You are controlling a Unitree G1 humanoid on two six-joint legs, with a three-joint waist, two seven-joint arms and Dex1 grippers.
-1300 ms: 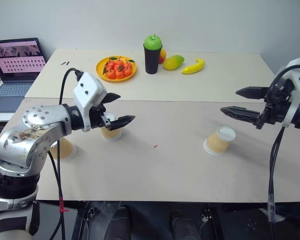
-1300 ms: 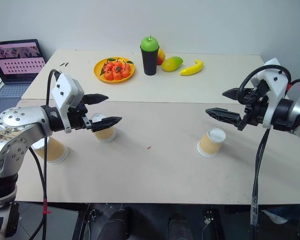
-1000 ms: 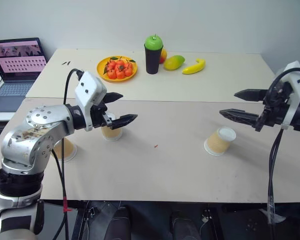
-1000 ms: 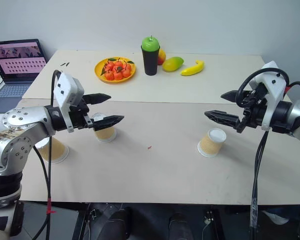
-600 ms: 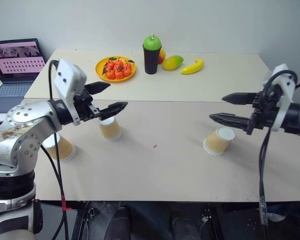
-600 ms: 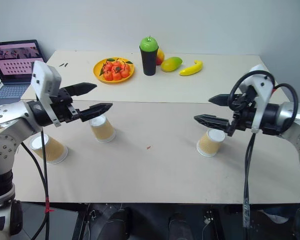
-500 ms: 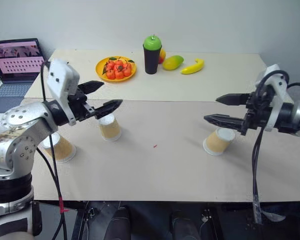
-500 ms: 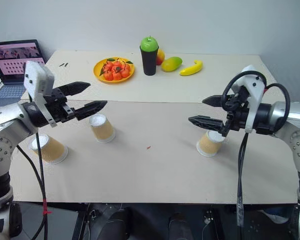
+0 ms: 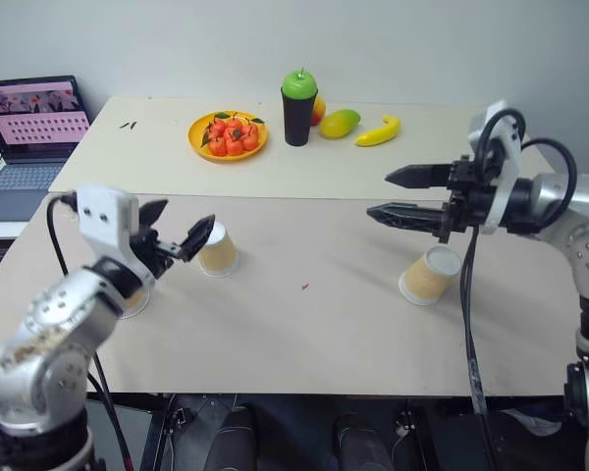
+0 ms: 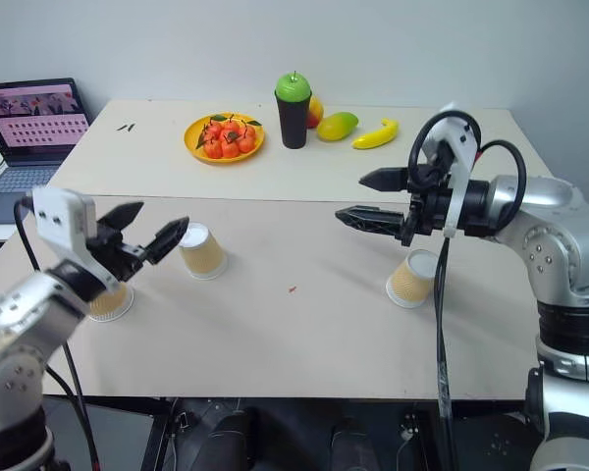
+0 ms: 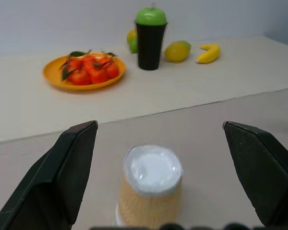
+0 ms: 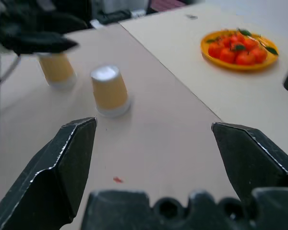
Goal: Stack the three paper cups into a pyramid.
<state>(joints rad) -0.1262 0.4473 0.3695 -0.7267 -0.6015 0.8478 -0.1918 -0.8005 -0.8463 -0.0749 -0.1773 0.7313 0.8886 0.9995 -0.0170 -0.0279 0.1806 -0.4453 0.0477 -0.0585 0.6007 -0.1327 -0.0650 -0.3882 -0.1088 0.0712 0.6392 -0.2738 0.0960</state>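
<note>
The left gripper should close on the sides of the middle paper cup (image 9: 218, 252) (image 11: 150, 205), just below its upturned base, in front of the tangerine plate.
Three paper cups stand base-up on the near table: one (image 10: 108, 302) at the left, partly behind my left arm, one (image 9: 218, 250) a little right of it, and one (image 9: 430, 275) far to the right. My left gripper (image 9: 184, 221) is open and level, just left of the second cup; in the left wrist view that cup (image 11: 152, 187) sits between and beyond the fingers. My right gripper (image 9: 379, 194) is open, held above the table, up and left of the right cup. The right wrist view looks across at the two left cups (image 12: 109, 91) (image 12: 56, 69).
On the far table are an orange plate of tangerines (image 9: 228, 135), a black cup with a green top (image 9: 299, 103), a mango (image 9: 341, 122) and a banana (image 9: 379, 130). A laptop (image 9: 34, 128) stands open at the far left. A seam joins the two tables.
My left gripper has dropped lower and drawn back leftward, ending level beside the second cup. My right gripper has swung left over the table. Both stay open; no cup has moved.
</note>
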